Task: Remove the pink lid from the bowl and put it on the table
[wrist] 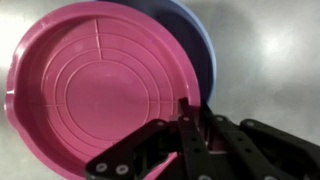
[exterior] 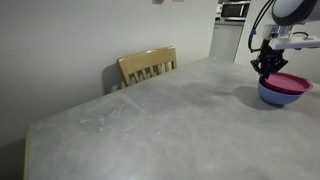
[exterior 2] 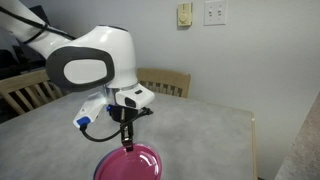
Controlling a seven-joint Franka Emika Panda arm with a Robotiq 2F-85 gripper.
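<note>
Next, my gripper releases the pink lid on the bare grey table (exterior: 212, 100) between the bowl and the wooden chair.
The pink lid (wrist: 90, 90) fills the wrist view, a round magenta disc with raised rings. It sits shifted off the blue-purple bowl (wrist: 200, 45), whose rim shows behind its upper right edge. My gripper (wrist: 187, 112) is shut on the lid's rim, its fingers close together over the edge. In both exterior views the gripper (exterior: 268, 66) (exterior 2: 127, 140) points down onto the lid (exterior: 288, 82) (exterior 2: 132, 165) atop the bowl (exterior: 280, 97) (exterior 2: 101, 170), near the edge of the grey table (exterior: 150, 120) (exterior 2: 200, 130).
A wooden slat-back chair (exterior: 148, 66) (exterior 2: 168, 82) stands against the table's far side, and another chair (exterior 2: 25, 90) beside it. A microwave (exterior: 235, 10) sits on a cabinet behind. Wall plates (exterior 2: 200, 13) are on the wall.
</note>
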